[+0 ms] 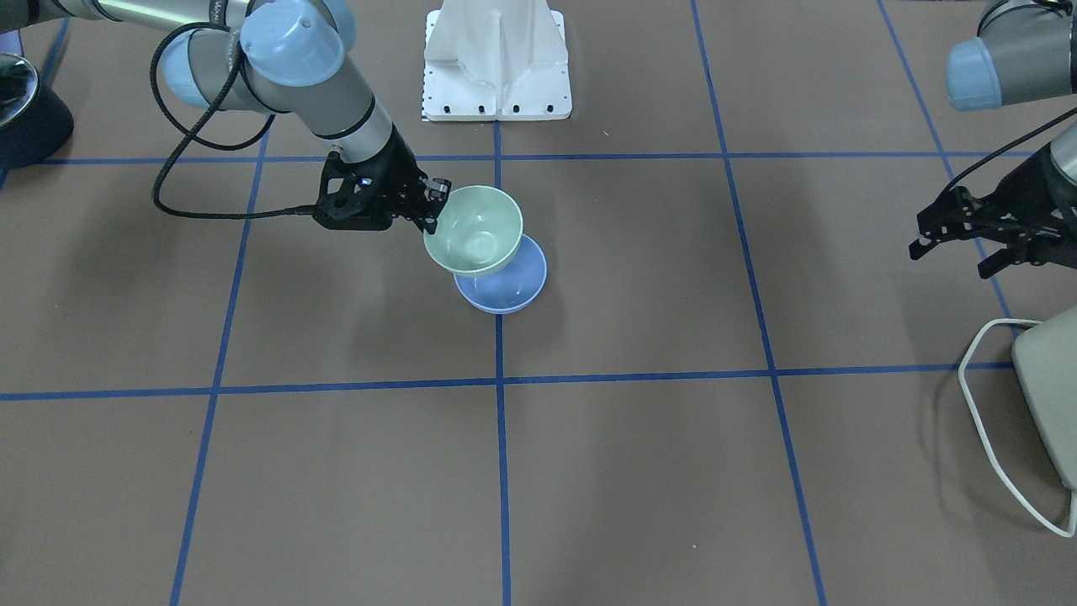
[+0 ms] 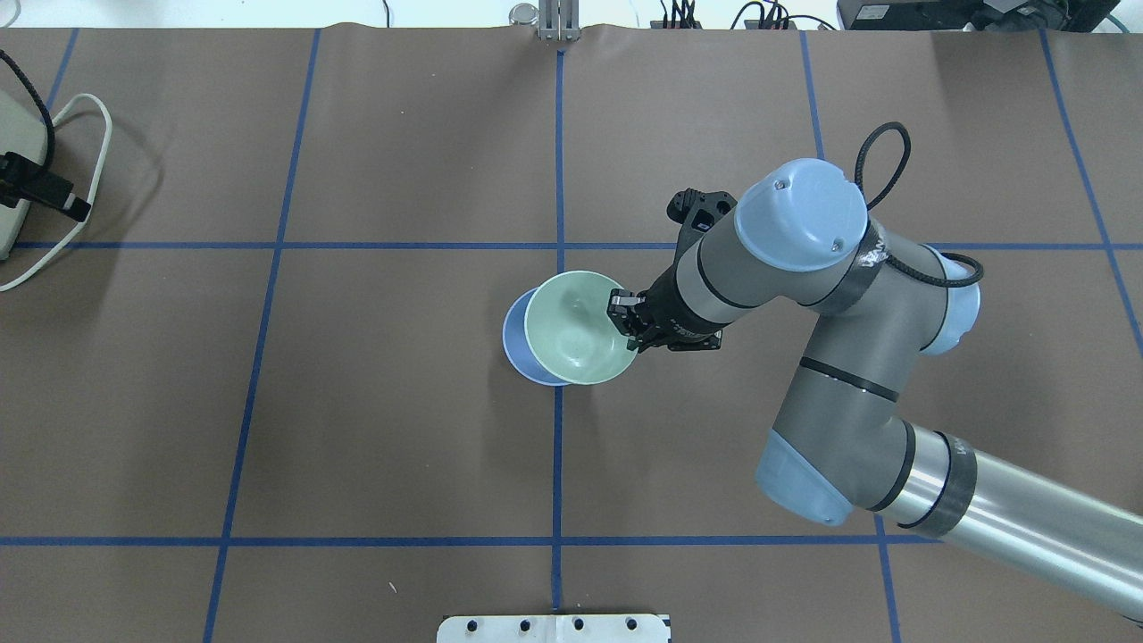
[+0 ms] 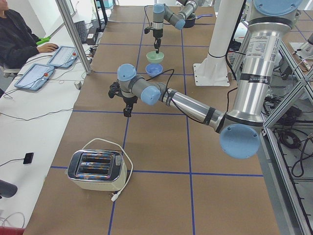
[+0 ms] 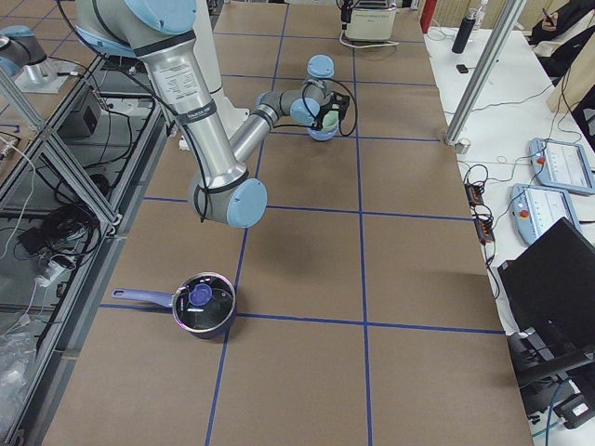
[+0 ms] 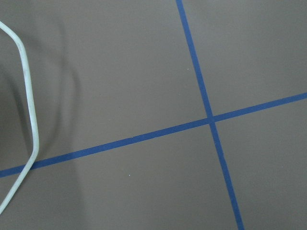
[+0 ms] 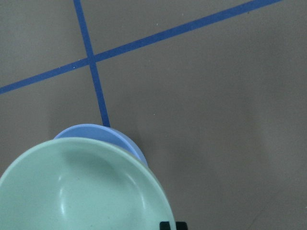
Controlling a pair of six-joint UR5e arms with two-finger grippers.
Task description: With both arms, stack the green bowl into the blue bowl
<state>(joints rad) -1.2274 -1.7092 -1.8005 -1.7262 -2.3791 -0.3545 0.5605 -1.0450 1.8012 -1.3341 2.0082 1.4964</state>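
The robot's right gripper should release the green bowl inside the blue bowl (image 1: 501, 273) (image 6: 99, 165) that sits over the blue line on the table.
The pale green bowl (image 1: 473, 229) hangs in the air, a little tilted, just above the periwinkle-blue bowl (image 1: 505, 290), which sits on the table near its centre. My right gripper (image 1: 435, 206) is shut on the green bowl's rim. In the overhead view the green bowl (image 2: 576, 327) covers most of the blue bowl (image 2: 516, 344). The right wrist view shows the green bowl (image 6: 81, 187) over the blue bowl (image 6: 98, 132). My left gripper (image 1: 959, 252) is open and empty, far off to the robot's left above bare table.
A cream toaster (image 3: 95, 169) with a white cable (image 1: 980, 404) stands at the table's left end, near my left gripper. A lidded pot (image 4: 200, 314) stands at the right end. The white base pedestal (image 1: 496, 59) is behind the bowls.
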